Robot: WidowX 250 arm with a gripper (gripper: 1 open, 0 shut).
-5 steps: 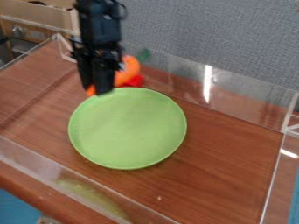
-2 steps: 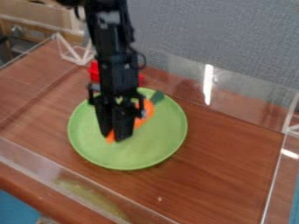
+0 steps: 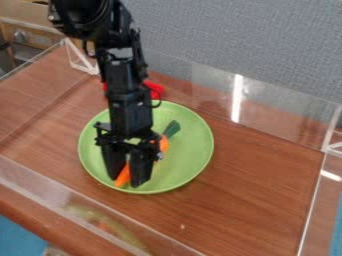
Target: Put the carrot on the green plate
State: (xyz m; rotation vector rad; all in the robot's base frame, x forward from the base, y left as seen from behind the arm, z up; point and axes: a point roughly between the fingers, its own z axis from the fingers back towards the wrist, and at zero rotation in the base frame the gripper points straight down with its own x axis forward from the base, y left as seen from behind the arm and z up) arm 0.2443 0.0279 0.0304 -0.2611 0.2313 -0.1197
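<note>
The carrot is to lie slanted across the green plate. Next, my gripper lets go of it close to the middle of the green plate (image 3: 132,158).
The green plate (image 3: 195,158) lies in the middle of the wooden table. My gripper (image 3: 130,176) points steeply down onto the plate's left half. Its two dark fingers (image 3: 144,170) are closed on the orange carrot. The orange carrot (image 3: 163,149) lies slanted on the plate between and behind the fingers. Its green stem tip points to the upper right, and its orange end shows low between the fingers. The arm hides the carrot's middle.
A red block (image 3: 156,90) peeks out behind the arm, just beyond the plate's far rim. Clear acrylic walls (image 3: 241,95) ring the wooden table (image 3: 267,190). A light wooden drawer unit stands at the back left.
The gripper came forward from the plate's far rim and sank onto its left half with the carrot. Its fingers still hold the carrot on the plate.
</note>
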